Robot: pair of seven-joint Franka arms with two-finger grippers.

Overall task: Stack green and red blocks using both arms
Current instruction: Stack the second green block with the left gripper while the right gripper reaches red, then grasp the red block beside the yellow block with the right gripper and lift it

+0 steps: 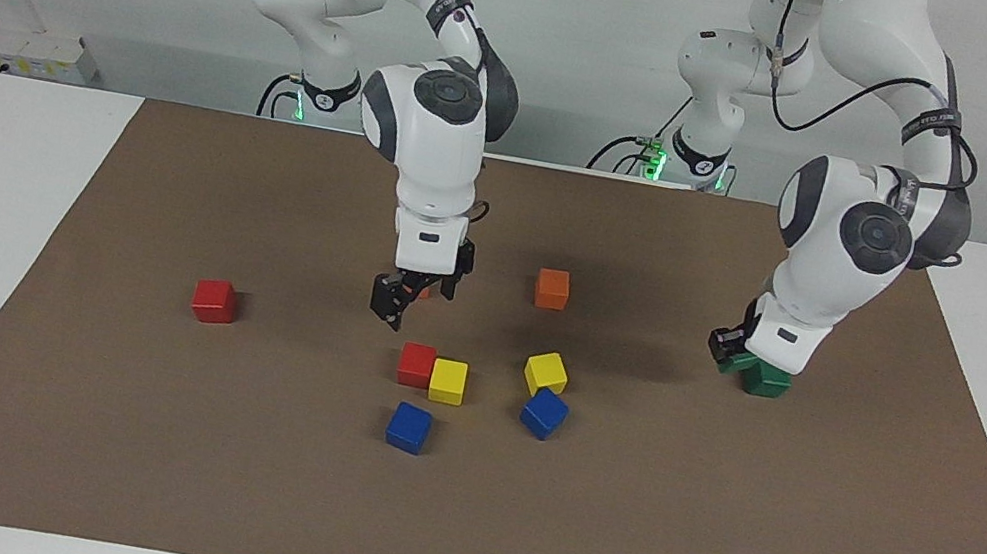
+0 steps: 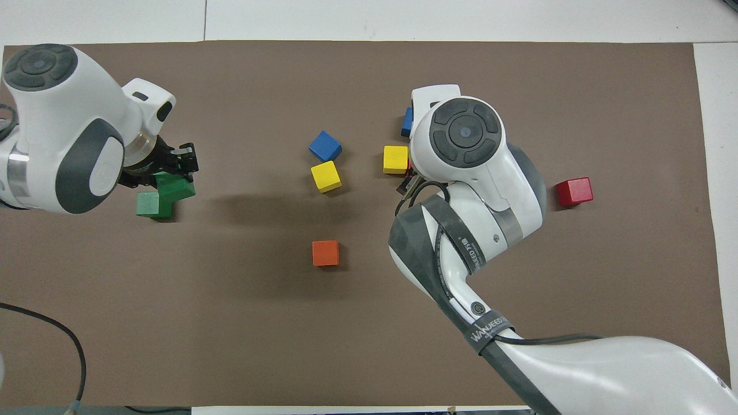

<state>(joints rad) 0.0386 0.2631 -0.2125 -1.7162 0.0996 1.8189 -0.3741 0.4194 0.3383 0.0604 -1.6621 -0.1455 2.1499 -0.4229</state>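
Observation:
My right gripper closes next on the red block (image 2: 409, 166) touching the yellow cube, leaving the lone red block in place.
Two dark green blocks are at the left arm's end of the mat. One green block (image 1: 768, 380) (image 2: 152, 204) lies flat. The other green block (image 1: 737, 364) (image 2: 176, 186) is tilted, leaning on the flat one's top edge. My left gripper (image 1: 732, 350) (image 2: 173, 166) is shut on the tilted block. One red block (image 1: 214, 301) (image 2: 574, 191) stands alone at the right arm's end. The other red block (image 1: 416, 365) touches a yellow cube (image 1: 448, 381) (image 2: 395, 159). My right gripper (image 1: 419, 294) is open, well above the mat beside that red block. The right arm hides most of that block in the overhead view.
An orange cube (image 1: 552, 288) (image 2: 326, 253) sits mid-mat nearer the robots. A second yellow cube (image 1: 546, 373) (image 2: 326, 176) and two blue cubes (image 1: 544, 413) (image 1: 408, 427) (image 2: 325, 146) lie around the middle of the brown mat (image 1: 124, 415).

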